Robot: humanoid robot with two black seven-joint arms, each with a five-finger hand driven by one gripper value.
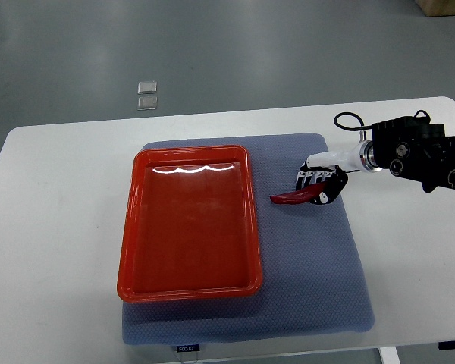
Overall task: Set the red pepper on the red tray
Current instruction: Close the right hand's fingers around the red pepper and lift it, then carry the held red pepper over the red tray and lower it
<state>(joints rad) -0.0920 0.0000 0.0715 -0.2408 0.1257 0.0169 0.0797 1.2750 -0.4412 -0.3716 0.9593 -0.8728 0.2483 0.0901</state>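
Next, my right gripper sets the red pepper down near the middle of the red tray [187, 208], a little toward the tray's far edge. The pepper is still held above the mat.
A red tray [136, 227] lies on a blue-grey mat [311, 265] in the middle of the white table, and nothing lies in it. A long red pepper [287, 198] is held above the mat just right of the tray's upper right corner. My right hand [321, 182] comes in from the right edge and its fingers are curled around the pepper's right end. The pepper's tip points left toward the tray. The left arm is out of view.
The white table [53, 227] extends past the mat on all sides. Two small clear items [147, 95] lie on the grey floor beyond the table's far edge.
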